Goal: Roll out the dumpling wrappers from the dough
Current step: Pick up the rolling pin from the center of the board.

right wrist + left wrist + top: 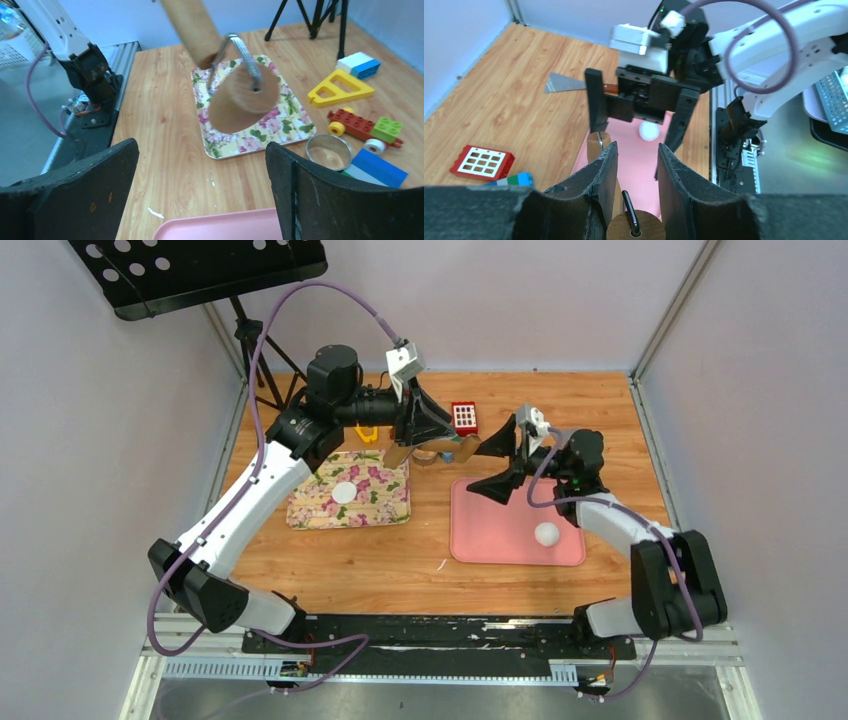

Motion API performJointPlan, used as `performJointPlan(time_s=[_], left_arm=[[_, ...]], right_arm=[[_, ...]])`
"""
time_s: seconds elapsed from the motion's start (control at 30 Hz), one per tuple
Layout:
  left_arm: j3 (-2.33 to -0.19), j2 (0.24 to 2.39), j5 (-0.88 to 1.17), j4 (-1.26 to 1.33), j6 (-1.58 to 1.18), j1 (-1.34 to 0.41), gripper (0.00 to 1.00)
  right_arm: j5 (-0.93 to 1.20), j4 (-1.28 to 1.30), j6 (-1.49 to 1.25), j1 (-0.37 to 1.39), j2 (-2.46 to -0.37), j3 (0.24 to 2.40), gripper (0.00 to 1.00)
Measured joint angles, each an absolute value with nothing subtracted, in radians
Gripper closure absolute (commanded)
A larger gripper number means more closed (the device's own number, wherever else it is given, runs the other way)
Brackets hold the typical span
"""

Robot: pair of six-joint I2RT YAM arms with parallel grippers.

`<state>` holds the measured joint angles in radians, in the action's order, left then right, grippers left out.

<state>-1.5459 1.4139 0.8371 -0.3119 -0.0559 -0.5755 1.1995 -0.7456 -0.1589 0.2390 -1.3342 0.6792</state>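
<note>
Next, my right gripper grabs the opposite end [467, 448] while my left gripper takes the metal bracket, since my left gripper has the rolling pin by its wooden end.
A white dough ball [546, 533] lies on the pink mat [500, 530] and shows in the left wrist view [649, 131] too. One round wrapper [344, 492] lies on the floral tray [385, 508]. My left gripper [415, 440] is shut on a wooden rolling pin [400, 454] with a metal bracket and holds it in the air between tray and mat. Its round end sits between my fingers [633, 227] and hangs before the right wrist camera [245, 100]. My right gripper [500, 462] is wide open and empty, above the mat's far left corner, facing the pin [202, 150].
A metal ring [329, 152], toy bricks [370, 127], a yellow triangle [340, 89] and a red grid block [464, 418] lie at the back of the table. A scraper with a grey blade and a wooden handle [564, 82] lies right of the mat. A music stand [200, 270] overhangs the back left.
</note>
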Motion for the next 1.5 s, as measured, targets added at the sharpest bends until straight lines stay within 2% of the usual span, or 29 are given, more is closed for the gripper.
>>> performJointPlan(time_s=[0.17, 0.37, 0.53, 0.6, 0.63, 0.67, 0.73, 0.77, 0.87, 0.9, 1.03, 1.27, 1.5], left_arm=[[-1.546, 1.414, 0.860, -0.294, -0.091, -0.575, 1.00], [-1.546, 1.414, 0.880, -0.275, -0.118, -0.575, 1.00], [-1.546, 1.414, 0.892, -0.254, -0.151, -0.571, 1.00], [-1.545, 1.415, 0.894, -0.241, -0.165, -0.560, 1.00], [-1.544, 1.415, 0.894, -0.237, -0.171, -0.556, 1.00], [-1.544, 1.415, 0.895, -0.231, -0.177, -0.551, 1.00], [-1.542, 1.415, 0.894, -0.223, -0.194, -0.544, 1.00], [-1.539, 1.415, 0.895, -0.218, -0.196, -0.542, 0.87], [-1.536, 1.415, 0.897, -0.210, -0.192, -0.542, 0.16], [-1.536, 1.415, 0.897, -0.209, -0.182, -0.542, 0.03], [-1.536, 1.415, 0.889, -0.237, -0.115, -0.542, 0.00], [-1.503, 1.394, 0.876, -0.334, 0.034, -0.545, 0.00], [-1.509, 1.401, 0.870, -0.501, 0.214, -0.548, 0.01]], right_arm=[[1.214, -1.185, -0.574, 0.247, -1.542, 0.729, 0.01], [1.212, -1.420, -0.880, 0.312, -1.615, 0.812, 0.09], [1.205, -1.478, -0.967, 0.375, -1.613, 0.834, 0.42], [1.205, -1.480, -0.987, 0.378, -1.613, 0.835, 0.67], [1.206, -1.481, -0.994, 0.379, -1.613, 0.835, 0.88], [1.208, -1.482, -0.999, 0.381, -1.613, 0.835, 0.99], [1.207, -1.488, -1.000, 0.384, -1.613, 0.835, 1.00], [1.209, -1.487, -1.000, 0.385, -1.612, 0.836, 1.00], [1.222, -1.440, -0.970, 0.379, -1.589, 0.839, 1.00], [1.227, -1.396, -0.945, 0.376, -1.570, 0.841, 1.00], [1.250, -1.021, -0.733, 0.358, -1.443, 0.886, 1.00], [1.166, -0.132, -0.159, 0.353, -1.315, 1.130, 1.00], [1.039, 0.386, 0.177, 0.353, -1.317, 1.250, 1.00]])
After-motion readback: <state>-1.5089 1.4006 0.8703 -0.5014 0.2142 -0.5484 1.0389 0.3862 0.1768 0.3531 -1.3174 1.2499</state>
